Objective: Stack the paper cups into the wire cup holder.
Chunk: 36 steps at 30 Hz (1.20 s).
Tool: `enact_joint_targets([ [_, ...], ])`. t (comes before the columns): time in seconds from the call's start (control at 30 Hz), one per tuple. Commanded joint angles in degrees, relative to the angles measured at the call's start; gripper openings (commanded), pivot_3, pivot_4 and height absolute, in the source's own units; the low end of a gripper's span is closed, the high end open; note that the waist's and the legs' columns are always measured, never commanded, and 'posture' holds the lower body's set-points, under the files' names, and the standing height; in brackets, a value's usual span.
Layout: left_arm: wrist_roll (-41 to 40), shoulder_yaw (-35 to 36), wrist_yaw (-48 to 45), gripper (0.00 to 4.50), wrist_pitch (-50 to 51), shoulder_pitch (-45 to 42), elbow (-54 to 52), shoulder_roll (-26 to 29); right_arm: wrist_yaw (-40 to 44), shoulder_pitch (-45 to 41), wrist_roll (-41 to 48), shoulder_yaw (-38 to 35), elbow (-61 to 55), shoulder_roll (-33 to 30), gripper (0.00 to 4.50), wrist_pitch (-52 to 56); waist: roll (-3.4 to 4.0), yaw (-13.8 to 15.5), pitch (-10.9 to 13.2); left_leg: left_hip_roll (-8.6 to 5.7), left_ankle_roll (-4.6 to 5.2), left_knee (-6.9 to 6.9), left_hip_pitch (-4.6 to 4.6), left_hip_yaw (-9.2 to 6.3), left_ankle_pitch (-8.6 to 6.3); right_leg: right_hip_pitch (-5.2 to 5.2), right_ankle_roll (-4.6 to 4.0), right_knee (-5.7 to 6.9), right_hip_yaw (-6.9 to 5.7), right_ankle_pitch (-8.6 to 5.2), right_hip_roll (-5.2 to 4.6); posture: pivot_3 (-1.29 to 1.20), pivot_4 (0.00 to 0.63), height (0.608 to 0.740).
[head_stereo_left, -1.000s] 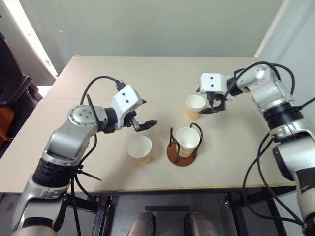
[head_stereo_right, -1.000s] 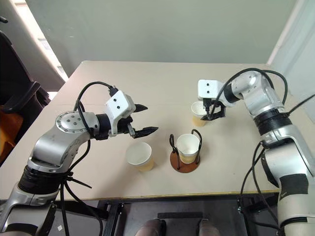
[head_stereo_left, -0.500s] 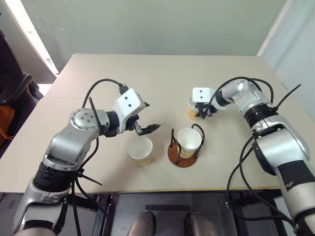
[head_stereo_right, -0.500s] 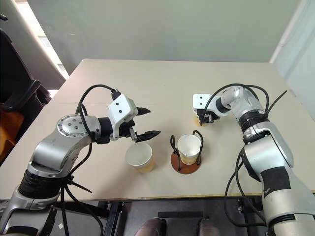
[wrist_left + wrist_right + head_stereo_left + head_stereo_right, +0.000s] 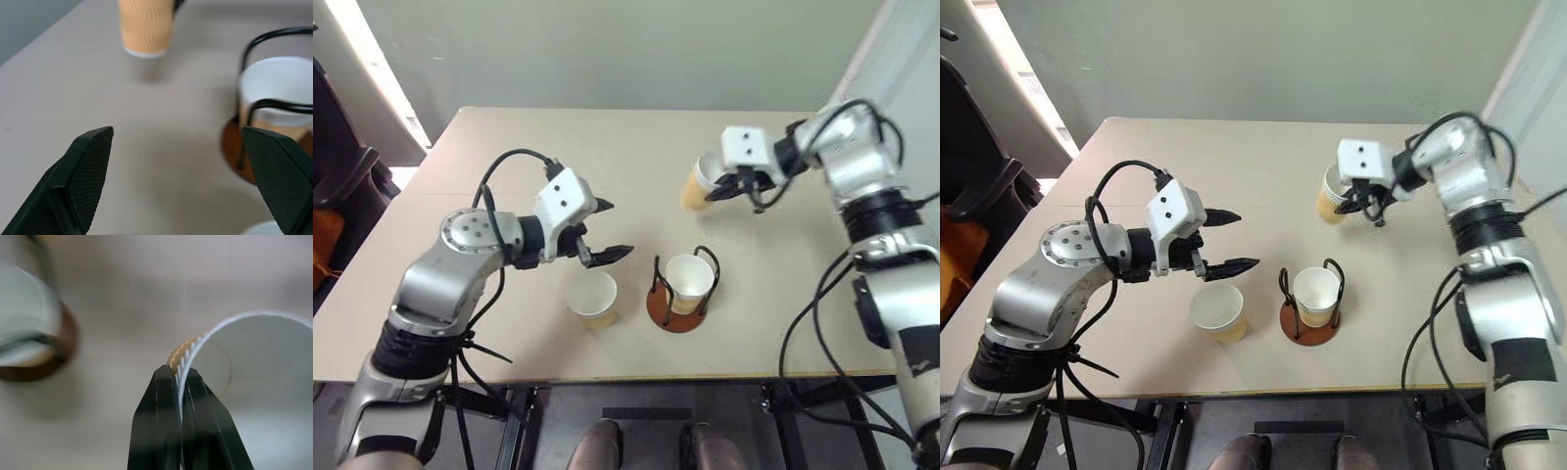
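Next, my right gripper lets go of its paper cup inside the cup standing in the wire cup holder (image 5: 686,275) (image 5: 22,316).
My right gripper (image 5: 724,189) is shut on the rim of a paper cup (image 5: 697,186), one finger inside and one outside; the cup hangs tilted above the table, behind the wire cup holder (image 5: 656,308). The right wrist view shows the same pinch (image 5: 178,372) on the cup's white rim (image 5: 254,382). A second cup (image 5: 689,277) stands inside the holder's black wire loops. A third cup (image 5: 593,297) stands upright on the table just left of the holder. My left gripper (image 5: 617,228) hovers open above and behind that cup, holding nothing.
The beige table (image 5: 509,147) has free surface at the back and on the left. Its front edge runs close below the holder and the loose cup. A dark chair (image 5: 337,186) stands off the table's left side.
My right gripper has shut on the far cup's rim and lifted it off the table, tilting it. The left arm has barely moved.
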Motion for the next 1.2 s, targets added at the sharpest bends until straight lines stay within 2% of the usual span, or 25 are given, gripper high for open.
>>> enact_joint_targets([
  [0.03,-3.9,3.5,-5.2,4.49,-0.2,0.1,-2.5,3.4,2.3,1.5,15.1,1.9,-19.8,-6.7,0.05,7.9,0.0,0.0,0.0,0.03,-0.04,0.01,0.0,0.0,0.02,0.0,-0.04,-0.02,0.0,-0.04,0.03,0.0,0.15,0.74],
  [0.13,-5.4,3.5,-7.5,4.49,0.2,0.6,-3.0,5.1,2.3,2.6,20.1,4.0,-27.3,-9.3,0.05,10.8,-0.02,-0.2,0.0,0.07,-0.11,0.0,0.2,0.0,0.05,0.16,-0.11,-0.03,0.08,-0.18,0.11,0.0,0.15,0.74],
  [0.23,-6.9,3.4,-9.4,4.49,0.9,1.2,-3.9,6.2,2.3,4.1,21.3,6.0,-30.9,-10.3,0.05,11.2,-0.02,-0.3,0.0,0.14,-0.09,0.0,0.25,-0.03,0.05,0.16,-0.47,0.02,0.1,-0.39,0.13,0.0,0.15,0.74],
  [0.33,-7.9,3.4,-10.0,4.49,1.3,1.9,-5.0,6.8,2.3,4.9,19.0,8.1,-30.8,-10.0,0.05,10.0,-0.02,-0.5,0.0,0.2,0.55,0.0,0.28,-0.03,-0.04,0.15,-0.54,0.14,0.05,-0.32,0.12,0.0,0.15,0.74],
  [0.5,-8.2,3.3,-9.3,4.49,2.0,2.6,-6.0,7.6,2.3,6.3,14.2,10.8,-29.4,-9.5,0.05,7.0,-0.03,-0.5,0.0,0.23,0.67,0.01,0.3,-0.04,0.25,0.16,-0.75,0.16,0.01,-0.18,0.13,0.0,0.15,0.74],
  [0.7,-8.4,3.5,-8.5,4.49,2.8,2.9,-7.0,7.9,2.3,6.5,12.4,12.4,-29.4,-9.8,0.05,5.1,-0.03,-0.6,0.0,0.23,0.69,0.02,0.29,-0.03,0.32,0.15,-0.84,0.16,0.0,-0.08,0.13,0.0,0.15,0.74],
  [1.07,-7.9,2.8,-7.7,4.49,3.1,2.7,-7.2,7.9,2.3,6.1,8.3,12.6,-28.8,-9.1,0.05,2.4,-0.03,-0.5,0.0,0.24,0.71,-0.02,0.26,-0.03,0.26,0.13,-0.81,0.12,-0.03,-0.07,0.13,0.0,0.15,0.74],
  [1.2,-7.8,2.5,-7.7,4.49,2.9,2.5,-6.8,7.7,2.3,5.6,9.7,13.2,-30.0,-10.0,0.99,2.4,-0.03,-0.5,0.0,0.24,0.71,-0.02,0.26,-0.03,0.27,0.13,-0.81,0.12,-0.03,-0.06,0.13,0.0,0.15,0.74],
])
